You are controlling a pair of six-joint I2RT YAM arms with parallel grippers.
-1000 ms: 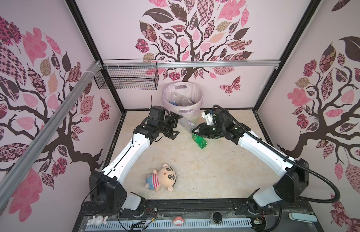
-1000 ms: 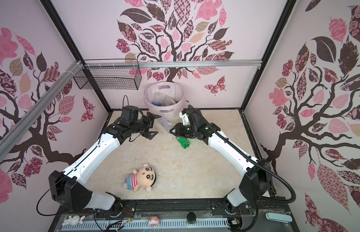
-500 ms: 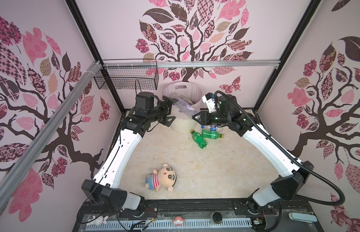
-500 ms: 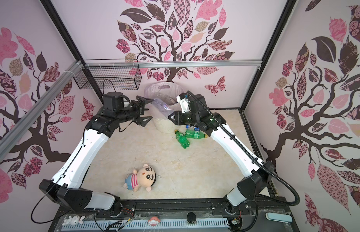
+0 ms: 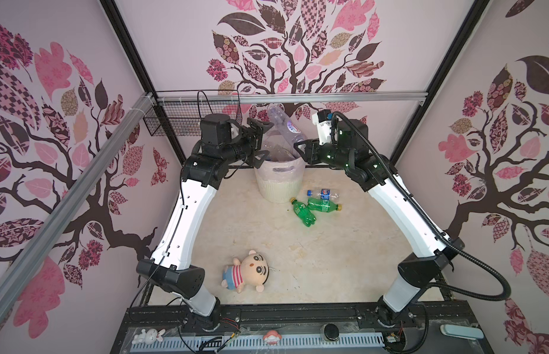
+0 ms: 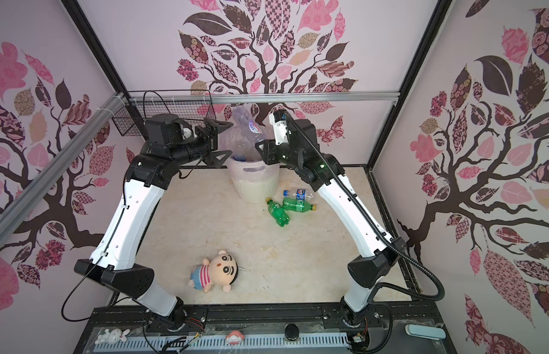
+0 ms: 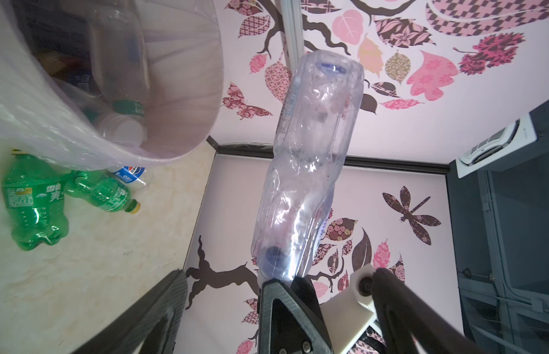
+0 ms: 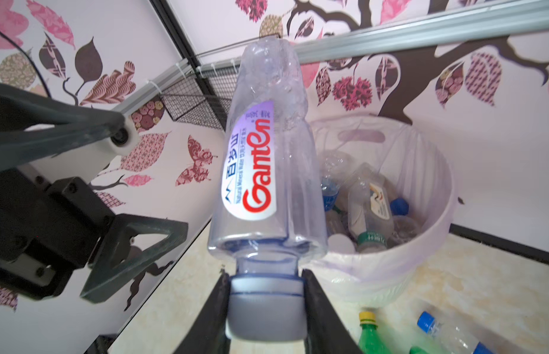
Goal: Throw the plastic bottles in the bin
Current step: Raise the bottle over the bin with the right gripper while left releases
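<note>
I have the red-lettered clear bottle in my right gripper. I should let go of it above the cream bin [image 5: 288, 149] [image 8: 400, 217], so that it drops in beside the green-banded bottle.
My right gripper [image 8: 265, 303] is shut on the grey-blue cap of a clear plastic bottle [image 8: 267, 159] with a red-lettered label. The bottle stands base up, above the near rim of the cream bin [image 5: 279, 187], as both top views show [image 6: 245, 122]. Several bottles lie inside the bin [image 8: 435, 184] on its pale pink liner. My left gripper [image 5: 261, 141] hangs open and empty just left of the held bottle, over the bin's left rim. Two green bottles [image 5: 304, 213] [image 5: 324, 204] and a clear blue-labelled one [image 5: 324, 193] lie on the table right of the bin.
A plush doll [image 5: 248, 272] in a striped shirt lies near the table's front. A black wire basket [image 5: 175, 122] hangs on the back left rail, close behind my left wrist. Walls enclose the table on three sides.
Both arms have risen from low in front of the bin to above its rim. The right gripper carried the clear bottle up with it; the left stayed open.
</note>
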